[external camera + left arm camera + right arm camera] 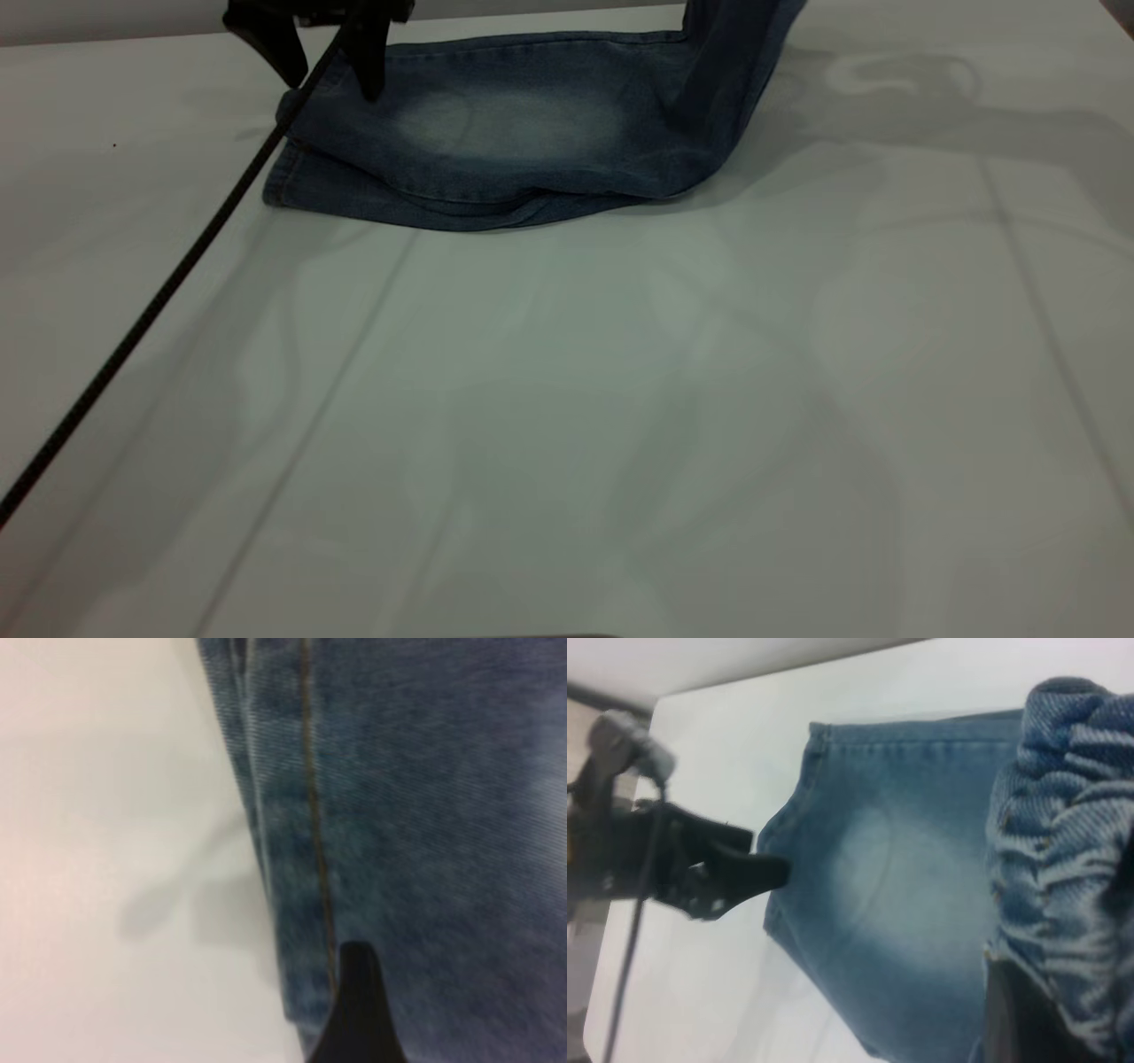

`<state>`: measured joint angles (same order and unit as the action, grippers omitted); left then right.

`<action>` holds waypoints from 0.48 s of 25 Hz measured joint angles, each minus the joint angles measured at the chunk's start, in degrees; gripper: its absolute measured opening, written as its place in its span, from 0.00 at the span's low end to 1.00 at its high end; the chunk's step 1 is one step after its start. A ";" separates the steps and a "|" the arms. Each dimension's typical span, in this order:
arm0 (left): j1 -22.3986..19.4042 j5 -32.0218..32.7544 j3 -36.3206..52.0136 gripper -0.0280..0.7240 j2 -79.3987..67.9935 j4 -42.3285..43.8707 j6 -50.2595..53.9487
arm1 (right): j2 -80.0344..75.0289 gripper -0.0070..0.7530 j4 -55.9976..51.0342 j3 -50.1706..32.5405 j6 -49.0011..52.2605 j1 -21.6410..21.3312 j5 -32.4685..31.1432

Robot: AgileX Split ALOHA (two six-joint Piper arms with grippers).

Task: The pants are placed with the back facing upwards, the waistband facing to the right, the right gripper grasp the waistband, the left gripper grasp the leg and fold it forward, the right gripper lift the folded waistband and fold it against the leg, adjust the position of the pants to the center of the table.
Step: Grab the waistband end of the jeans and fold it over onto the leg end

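My right gripper is to let go of the waistband, now held up off the table, on the hem end of the pants [270, 131] [767, 864], just below my open left gripper.
The pants [514, 133] lie folded lengthwise at the far side of the table [620, 399]. A plain leg with a pale patch is the top layer, and the other leg's edge shows beneath it. At the right the denim rises off the table and out of the exterior view. There my right gripper [1063, 992] is shut on the ruched waistband [1063, 859] and holds it up. My left gripper [323, 66] hangs open just above the hem end, one finger [357, 1010] over the denim. The right wrist view shows the left gripper [718, 873] beside the hem.
A thin black cable [133, 328] runs from the left gripper diagonally down to the near left edge. Bare white tabletop spreads across the whole near half in front of the pants.
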<state>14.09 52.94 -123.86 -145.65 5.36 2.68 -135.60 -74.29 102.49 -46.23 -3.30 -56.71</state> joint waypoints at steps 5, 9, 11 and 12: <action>-0.08 -1.54 0.00 0.74 -3.19 -0.10 0.00 | 0.00 0.12 0.04 3.86 1.01 3.54 -0.24; -0.08 -2.18 -0.07 0.74 -4.41 -0.07 0.19 | 0.00 0.12 0.04 7.80 2.61 6.20 -0.32; -0.08 -2.29 -0.33 0.74 -4.66 -0.07 0.25 | 0.00 0.12 0.04 9.20 3.24 7.53 -0.32; -0.08 -2.29 -0.41 0.74 -4.80 -0.07 0.25 | 0.00 0.12 0.04 9.73 3.67 8.32 -0.24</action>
<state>14.01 50.64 -124.27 -150.46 5.29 2.93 -135.60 -74.25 112.22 -42.56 5.02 -56.96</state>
